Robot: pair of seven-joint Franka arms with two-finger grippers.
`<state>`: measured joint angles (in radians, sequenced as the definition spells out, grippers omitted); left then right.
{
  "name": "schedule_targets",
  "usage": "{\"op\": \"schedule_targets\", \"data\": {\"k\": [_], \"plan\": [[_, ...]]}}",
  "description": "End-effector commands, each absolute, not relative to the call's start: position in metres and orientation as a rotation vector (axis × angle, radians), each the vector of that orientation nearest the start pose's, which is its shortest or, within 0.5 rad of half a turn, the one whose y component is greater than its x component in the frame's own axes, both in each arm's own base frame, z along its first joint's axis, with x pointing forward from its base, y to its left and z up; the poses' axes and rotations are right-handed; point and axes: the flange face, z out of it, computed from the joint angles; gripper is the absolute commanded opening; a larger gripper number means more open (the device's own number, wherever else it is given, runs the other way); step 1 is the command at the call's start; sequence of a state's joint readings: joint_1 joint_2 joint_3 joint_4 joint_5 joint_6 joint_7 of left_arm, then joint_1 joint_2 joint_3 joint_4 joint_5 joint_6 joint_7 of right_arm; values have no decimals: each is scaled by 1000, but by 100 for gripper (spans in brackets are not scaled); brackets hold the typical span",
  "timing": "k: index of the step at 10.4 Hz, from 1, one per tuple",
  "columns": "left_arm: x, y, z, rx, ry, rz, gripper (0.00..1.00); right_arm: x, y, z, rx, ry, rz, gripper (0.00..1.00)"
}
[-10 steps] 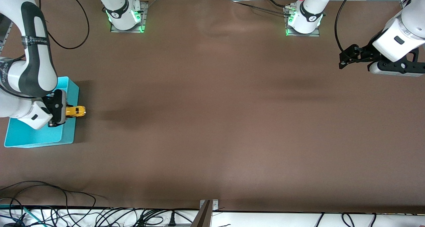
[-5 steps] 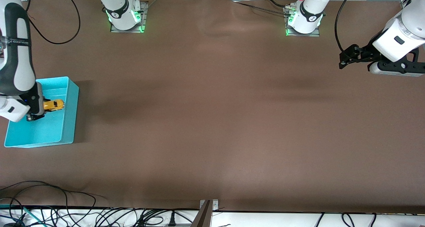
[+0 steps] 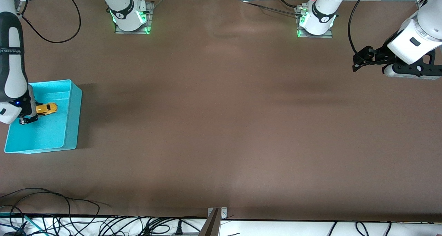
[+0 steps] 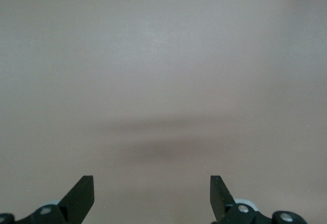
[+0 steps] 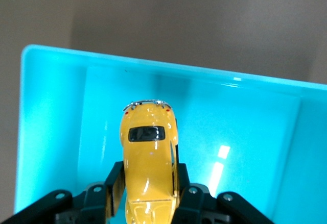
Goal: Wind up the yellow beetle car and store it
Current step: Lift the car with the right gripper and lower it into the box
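Observation:
The yellow beetle car will go down on the turquoise bin's bottom (image 3: pixel 56 115) (image 5: pixel 159 158), toward the side of the bin that faces the open table, as I set it there with my right gripper.
The yellow beetle car (image 3: pixel 46 108) is held in my right gripper (image 3: pixel 37 110), over the inside of the turquoise bin (image 3: pixel 72 125) at the right arm's end of the table. In the right wrist view the car (image 5: pixel 148 157) sits between the two dark fingers (image 5: pixel 113 183), which are shut on its sides, with the bin's floor (image 5: pixel 245 147) under it. My left gripper (image 3: pixel 357 61) is open and empty, held above bare table at the left arm's end; in the left wrist view its fingertips (image 4: pixel 84 193) stand wide apart over brown table.
The brown table (image 3: pixel 221 118) stretches between the two arms. Cables (image 3: pixel 51 208) lie along the table edge nearest the front camera. The two arm bases (image 3: pixel 129 16) stand at the table edge farthest from that camera.
My right gripper has carried the car from above the bin's wall to over the inside of the bin. The left arm has not moved.

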<state>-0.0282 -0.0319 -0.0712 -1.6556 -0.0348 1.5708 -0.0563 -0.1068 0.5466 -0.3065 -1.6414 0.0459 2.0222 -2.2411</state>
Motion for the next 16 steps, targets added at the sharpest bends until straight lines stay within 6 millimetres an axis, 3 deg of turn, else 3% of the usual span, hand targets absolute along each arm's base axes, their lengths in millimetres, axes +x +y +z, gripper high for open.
{"op": "schedule_targets", "data": {"k": [1,7,16], "plan": [[540,-56,608,-3169,43,92,100,623,-250,274,1952,2595,-201,0],[541,-54,607,-3169,38,94,100,613,-272,230,1995,2586,-213,0],[541,-53,607,-3167,36,94,100,606,-286,204,2012,2570,-199,0]]}}
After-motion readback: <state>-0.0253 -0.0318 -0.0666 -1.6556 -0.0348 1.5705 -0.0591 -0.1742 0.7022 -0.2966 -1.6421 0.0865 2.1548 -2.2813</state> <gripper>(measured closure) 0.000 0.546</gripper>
